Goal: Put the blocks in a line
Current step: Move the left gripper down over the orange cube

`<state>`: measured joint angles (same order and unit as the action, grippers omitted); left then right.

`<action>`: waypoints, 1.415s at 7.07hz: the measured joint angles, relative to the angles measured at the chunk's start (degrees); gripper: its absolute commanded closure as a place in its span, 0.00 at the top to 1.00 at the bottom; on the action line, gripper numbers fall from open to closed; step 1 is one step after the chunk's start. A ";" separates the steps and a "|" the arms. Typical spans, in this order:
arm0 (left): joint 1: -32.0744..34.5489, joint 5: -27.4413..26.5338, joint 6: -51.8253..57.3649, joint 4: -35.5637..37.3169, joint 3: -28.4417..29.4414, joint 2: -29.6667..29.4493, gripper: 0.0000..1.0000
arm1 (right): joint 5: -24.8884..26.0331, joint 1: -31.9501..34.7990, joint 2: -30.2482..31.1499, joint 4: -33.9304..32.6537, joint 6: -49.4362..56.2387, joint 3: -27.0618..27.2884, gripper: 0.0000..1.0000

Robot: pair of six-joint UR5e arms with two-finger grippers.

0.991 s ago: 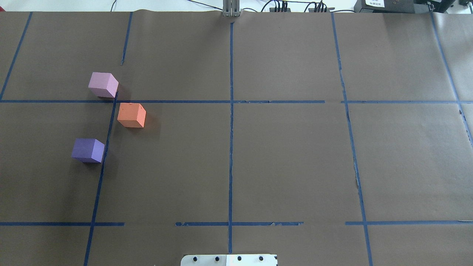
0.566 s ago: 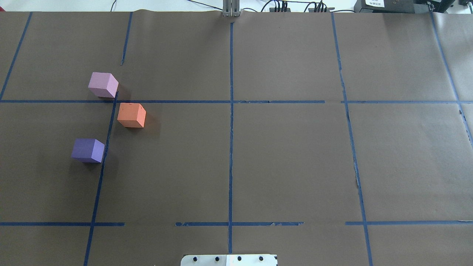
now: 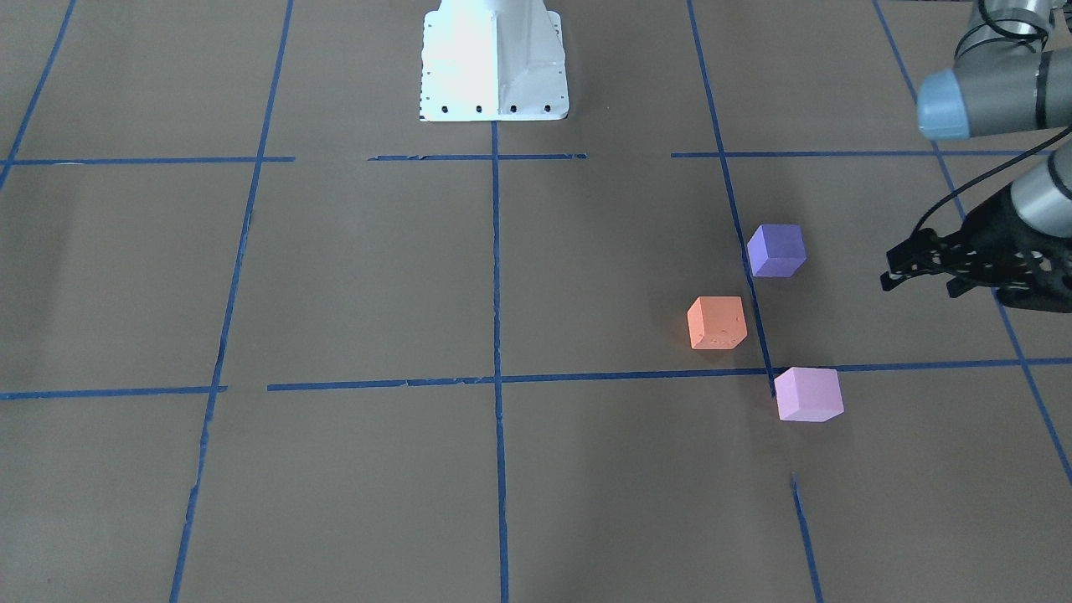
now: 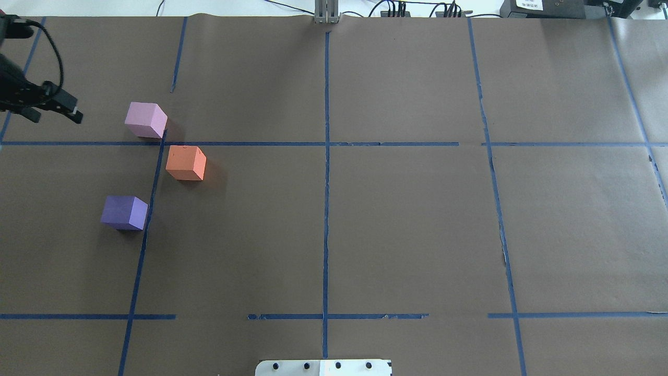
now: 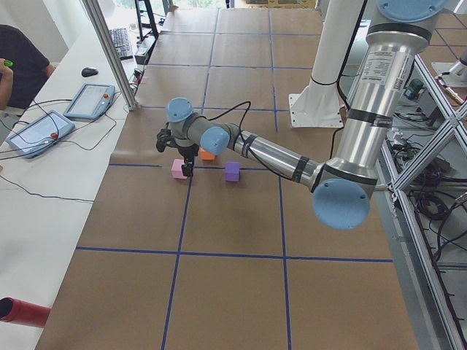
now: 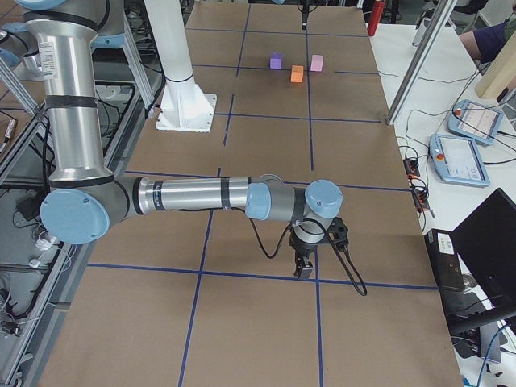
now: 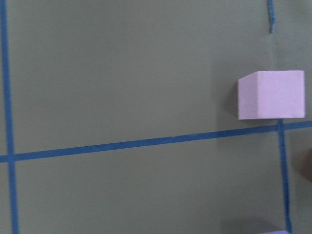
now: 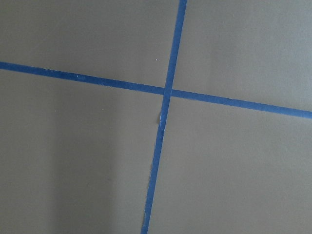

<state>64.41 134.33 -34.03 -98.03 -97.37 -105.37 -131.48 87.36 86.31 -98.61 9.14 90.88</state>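
Note:
I should next move my left gripper to the orange block, between the violet and pale pink blocks, and close it on its opposite sides (image 3: 718, 322) (image 7: 307, 163).
Three blocks stand apart on the brown paper on my left side: the pale pink block (image 4: 146, 119), the orange block (image 4: 186, 163) and the violet block (image 4: 124, 212). They form a loose zigzag along a blue tape line. My left gripper (image 4: 56, 118) hovers left of the pink block, open and empty. In the front view it (image 3: 919, 287) is right of the violet block (image 3: 776, 249). The left wrist view shows the pink block (image 7: 270, 95) at its right edge. My right gripper (image 6: 305, 266) shows only in the right side view, far from the blocks and empty; I cannot tell whether it is open.
Blue tape lines (image 4: 326, 172) divide the brown paper into a grid. The white robot base (image 3: 494, 59) stands at the table's near middle. Tablets (image 5: 89, 100) and cables lie on the side bench, with an operator (image 5: 18, 55) seated there.
My left gripper has come into the overhead view at the left edge, beside the pink block. The three blocks have not moved.

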 measured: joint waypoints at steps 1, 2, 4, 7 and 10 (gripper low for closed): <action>-4.31 -1.93 -5.23 -2.20 0.71 -2.10 0.99 | 0.00 0.00 0.00 0.00 0.00 0.00 1.00; -7.93 -3.35 -9.89 -3.61 1.24 -3.62 0.99 | 0.00 0.00 0.00 0.00 0.00 0.00 1.00; -13.99 -6.52 -19.50 -4.34 1.78 -6.94 0.99 | 0.00 0.00 0.00 0.00 0.00 0.00 1.00; -17.16 -12.40 -24.36 -4.43 4.34 -8.88 0.99 | 0.00 0.00 0.00 0.00 0.00 0.00 1.00; -17.42 -13.92 -24.58 -4.29 5.68 -9.65 0.99 | 0.00 0.00 0.00 0.00 0.00 0.00 1.00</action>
<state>46.99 120.41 -58.61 -102.33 -91.69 -115.02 -131.48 87.36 86.31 -98.61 9.14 90.88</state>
